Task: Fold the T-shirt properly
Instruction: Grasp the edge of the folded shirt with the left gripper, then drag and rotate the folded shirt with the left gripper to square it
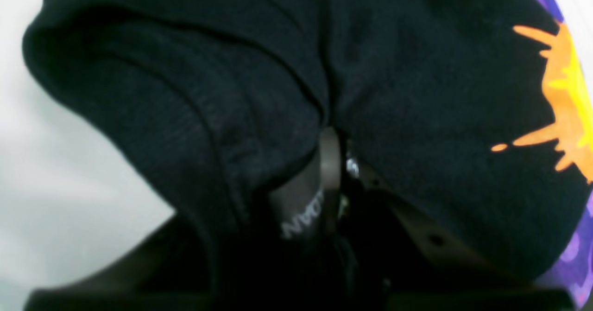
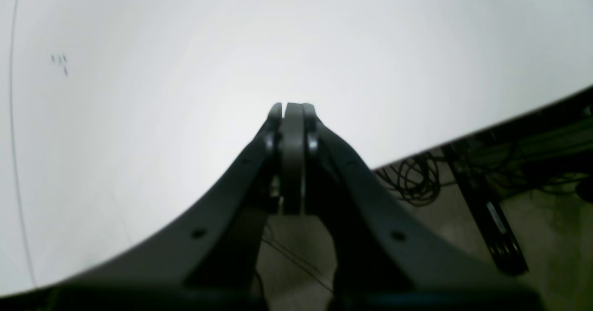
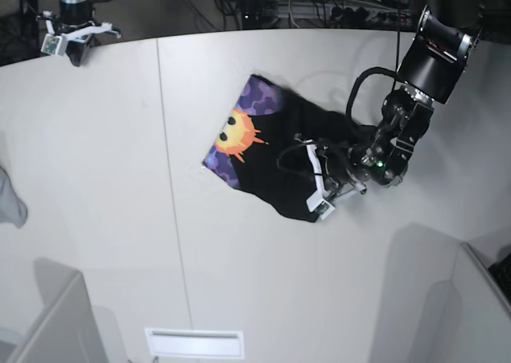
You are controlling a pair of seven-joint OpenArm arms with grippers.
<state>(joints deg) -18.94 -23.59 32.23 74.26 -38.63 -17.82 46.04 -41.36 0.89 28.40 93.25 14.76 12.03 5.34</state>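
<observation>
My left gripper will release the black T-shirt on the white table (image 3: 230, 125), where I will leave it close alongside the thin dark seam. The T-shirt now lies partly folded there.
The black T-shirt (image 3: 275, 167) lies partly folded on the white table (image 3: 120, 179), with its orange sun print on purple (image 3: 238, 133) facing up at its left. My left gripper (image 3: 302, 167) is low over the shirt's right part. In the left wrist view the T-shirt (image 1: 194, 84) bunches around my left gripper (image 1: 331, 160), whose jaws are closed on a fold of it, and the print (image 1: 563, 98) shows at the right edge. My right gripper (image 3: 72, 37) is far off at the table's back left. In its wrist view my right gripper (image 2: 293, 108) is shut and empty.
A small grey cloth scrap (image 3: 8, 197) lies at the left edge. Grey box walls stand at the front left (image 3: 52, 323) and front right (image 3: 479, 295). A white slot plate (image 3: 194, 343) sits at the front. Cables (image 2: 417, 181) hang beyond the table edge.
</observation>
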